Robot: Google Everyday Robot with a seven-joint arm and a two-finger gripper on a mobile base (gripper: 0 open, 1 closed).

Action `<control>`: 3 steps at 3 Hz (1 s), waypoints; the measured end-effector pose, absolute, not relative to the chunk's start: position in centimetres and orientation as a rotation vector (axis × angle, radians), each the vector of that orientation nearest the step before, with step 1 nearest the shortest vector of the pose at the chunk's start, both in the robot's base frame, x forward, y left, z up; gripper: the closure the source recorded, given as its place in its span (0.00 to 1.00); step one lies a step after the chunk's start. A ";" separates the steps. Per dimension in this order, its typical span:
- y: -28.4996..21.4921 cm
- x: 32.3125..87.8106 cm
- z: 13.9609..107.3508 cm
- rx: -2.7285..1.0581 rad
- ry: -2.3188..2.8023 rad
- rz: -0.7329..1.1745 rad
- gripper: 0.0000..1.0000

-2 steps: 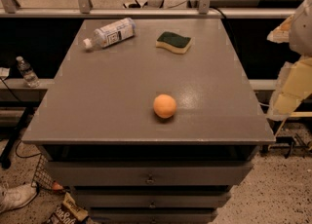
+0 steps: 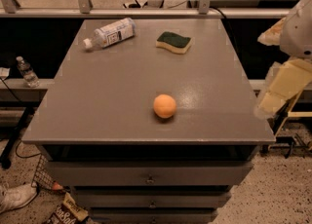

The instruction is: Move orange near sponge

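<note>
The orange is well apart from the sponge, and my gripper needs to go to it next and close on the orange's side [image 2: 172, 106] facing my gripper.
The orange [image 2: 165, 105] is a small round fruit lying on the grey table top [image 2: 112, 91], toward the front and a little right of centre. The sponge [image 2: 174, 42], pale yellow with a dark green top, lies near the back of the table, well apart from the orange. My gripper [image 2: 279, 91] shows as pale yellow parts under a white arm segment [image 2: 298, 23], beyond the table's right edge. It is off the table, to the right of the orange, and holds nothing that I can see.
A clear plastic bottle with a white label [image 2: 109, 33] lies on its side at the back left. The table is a drawer cabinet [image 2: 148, 177]. A rail [image 2: 146, 12] runs behind it. A small bottle [image 2: 27, 72] stands at the left, with litter on the floor.
</note>
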State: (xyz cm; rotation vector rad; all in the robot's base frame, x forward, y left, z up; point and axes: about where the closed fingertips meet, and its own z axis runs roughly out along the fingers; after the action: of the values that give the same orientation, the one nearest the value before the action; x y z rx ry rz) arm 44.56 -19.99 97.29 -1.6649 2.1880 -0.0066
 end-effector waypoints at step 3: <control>-7.5 47.8 90.5 -1.475 1.986 0.527 0.00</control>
State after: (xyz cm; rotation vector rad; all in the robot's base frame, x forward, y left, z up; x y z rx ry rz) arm 47.75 -7.46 90.48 -1.4745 1.9864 0.5266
